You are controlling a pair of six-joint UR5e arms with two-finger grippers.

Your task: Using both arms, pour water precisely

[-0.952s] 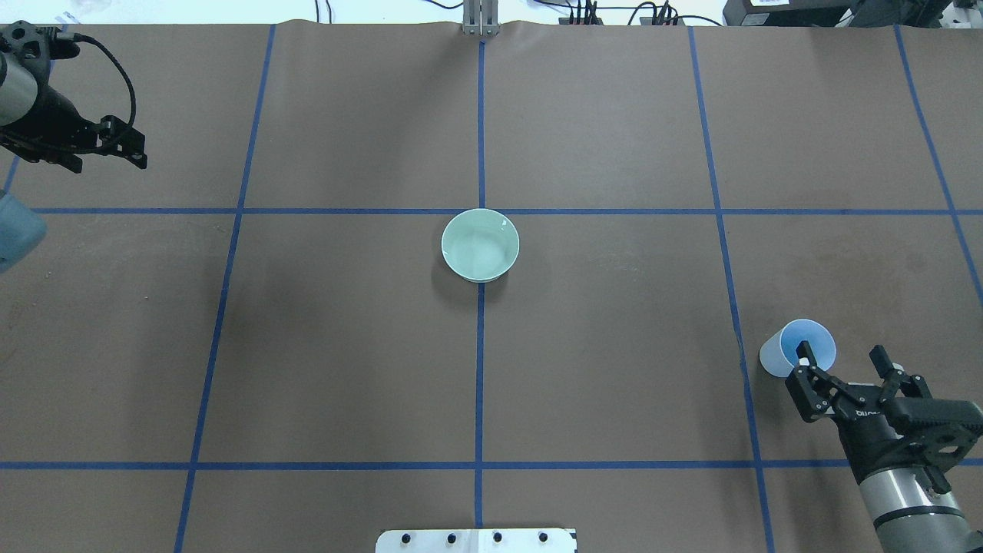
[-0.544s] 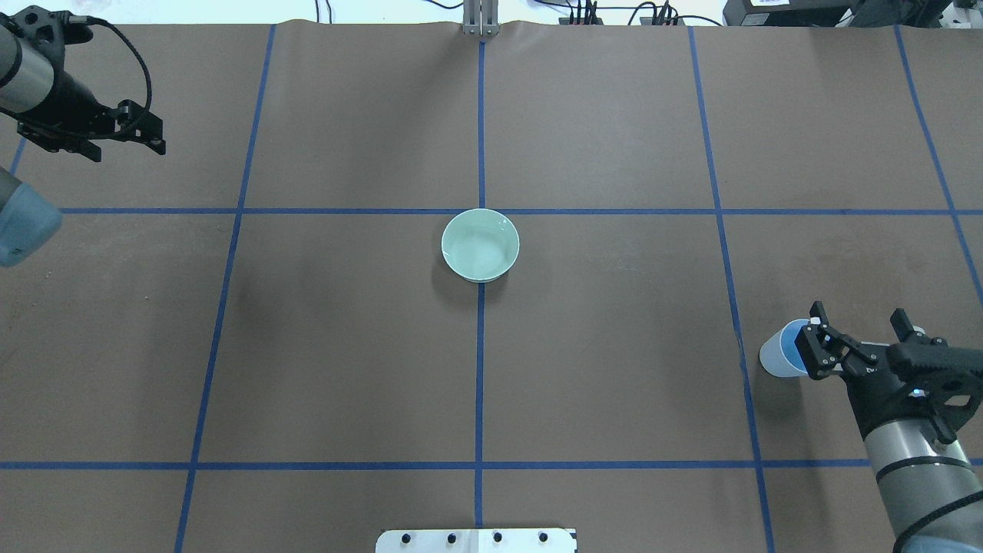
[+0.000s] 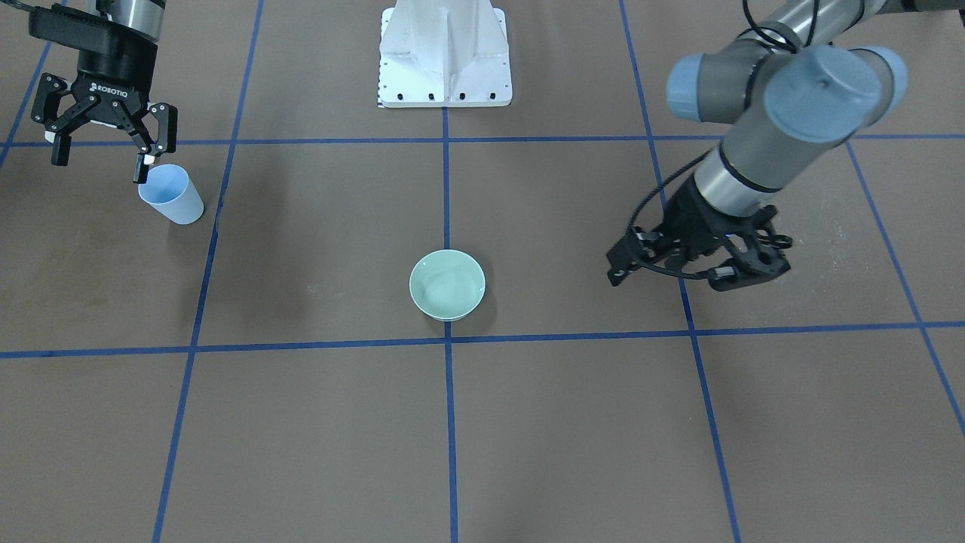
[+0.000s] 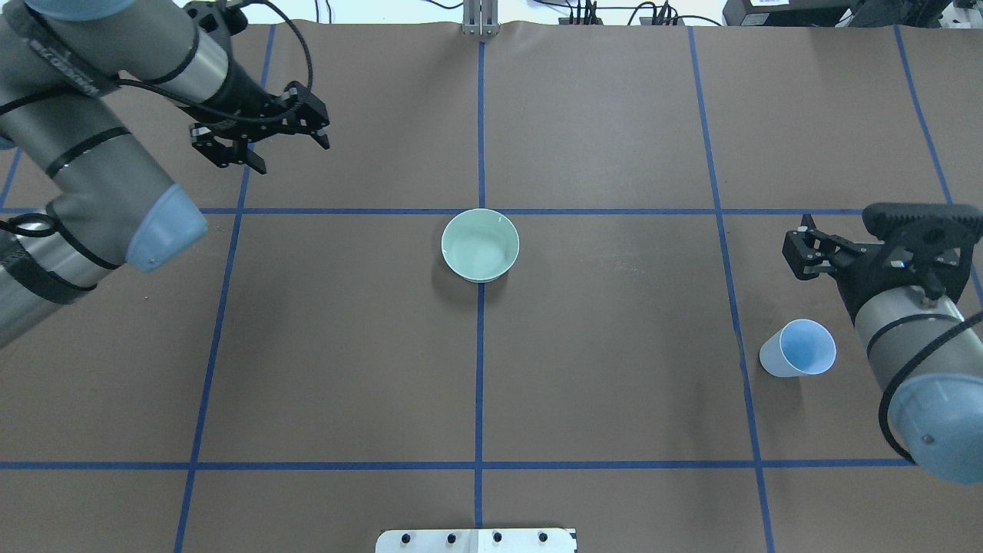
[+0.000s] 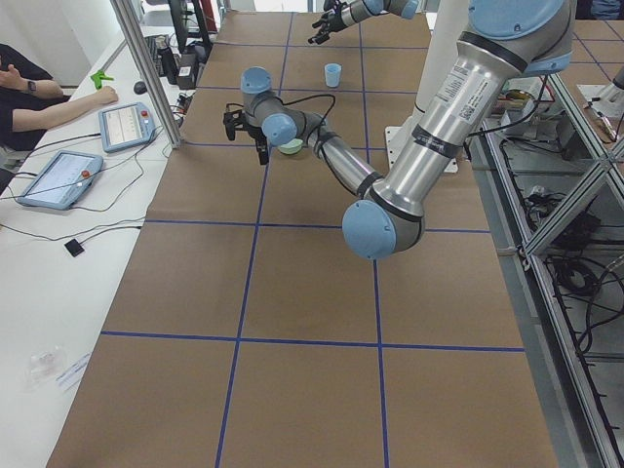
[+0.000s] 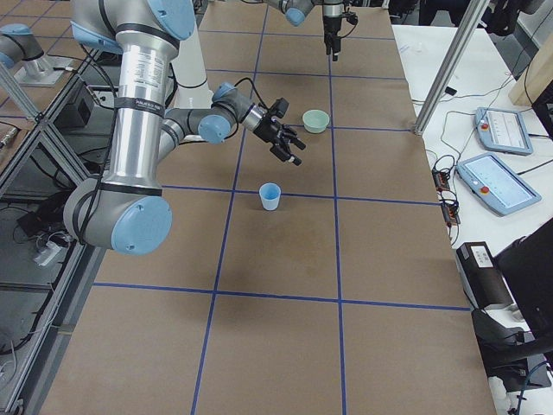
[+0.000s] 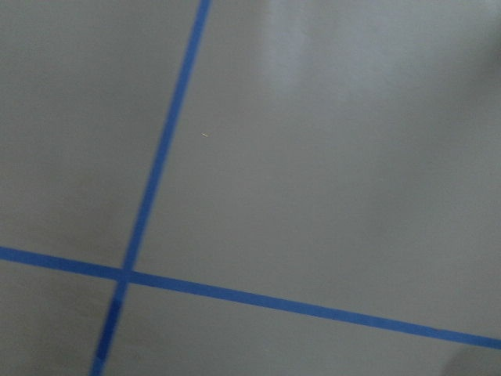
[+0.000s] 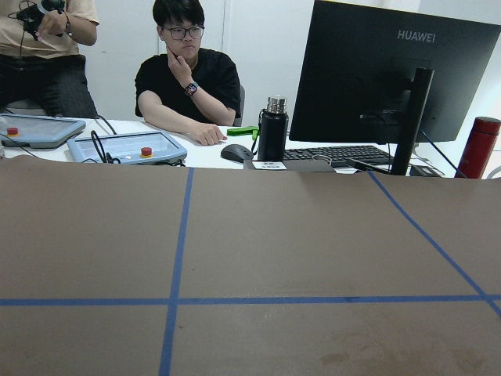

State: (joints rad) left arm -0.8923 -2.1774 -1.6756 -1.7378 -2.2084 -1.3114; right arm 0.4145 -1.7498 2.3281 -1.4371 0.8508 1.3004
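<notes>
The rim (image 3: 484,284) of the pale green bowl, on the side farthest from the light-blue cup, is the next place my left gripper will take hold.
A light-blue cup (image 4: 799,349) stands upright at the right of the brown table, also in the front view (image 3: 172,196). A pale green bowl (image 4: 480,246) sits at the table's middle. I cannot make out water in either. My right gripper (image 3: 99,157) is open and empty, above the table just beyond the cup, apart from it; the overhead view shows it partly (image 4: 805,250). My left gripper (image 4: 286,152) is open and empty, held over the far left, left of the bowl; it also shows in the front view (image 3: 693,273).
Blue tape lines divide the brown table cover (image 4: 614,384). The white robot base (image 3: 445,53) stands at the near edge. Across the table sit two operators (image 8: 186,78), tablets (image 8: 125,147), a black bottle (image 8: 272,129) and a monitor (image 8: 399,78).
My right gripper has drawn away from the cup toward the far side, and the cup stays where it stood. My left arm has swung in from the left edge toward the middle.
</notes>
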